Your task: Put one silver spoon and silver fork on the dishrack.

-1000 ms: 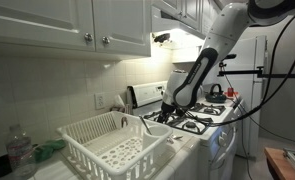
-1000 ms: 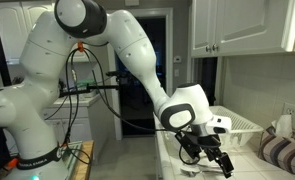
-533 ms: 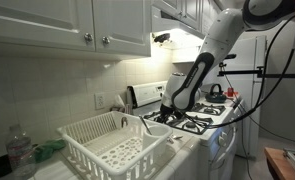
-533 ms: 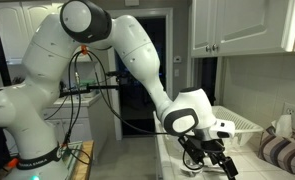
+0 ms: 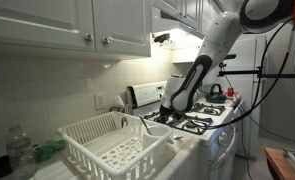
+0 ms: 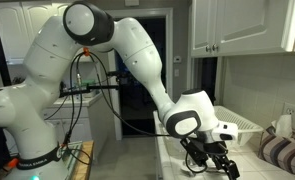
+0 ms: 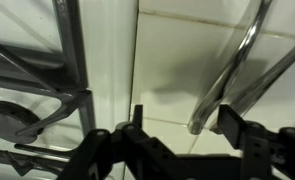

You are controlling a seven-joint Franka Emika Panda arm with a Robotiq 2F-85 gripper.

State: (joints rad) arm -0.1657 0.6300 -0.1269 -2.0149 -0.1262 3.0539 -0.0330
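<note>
Two silver handles crowd one finger, so I should set it in the gap and close on only the handle nearer the stove [image 7: 208, 106].
The white dishrack [image 5: 83, 128] stands on the counter next to the stove; it also shows behind the arm in an exterior view [image 6: 245, 121]. My gripper [image 5: 167, 113] is low between the rack and the stove grate, and low over the counter in an exterior view [image 6: 219, 166]. In the wrist view the gripper [image 7: 184, 120] is open. Two silver utensil handles [image 7: 225, 82] lie on the white tiles, with their ends just inside the right finger. I cannot tell which is the spoon and which the fork. Nothing is held.
A black stove grate [image 7: 32, 95] lies close on the left of the jaws. A kettle [image 5: 215, 90] sits on the stove. A water bottle [image 5: 20, 150] and a green cloth [image 5: 49, 148] are beside the rack. A striped tissue box [image 6: 282, 150] lies on the counter.
The gripper has sunk slightly lower toward the counter; it stays open and nothing has been taken hold of.
</note>
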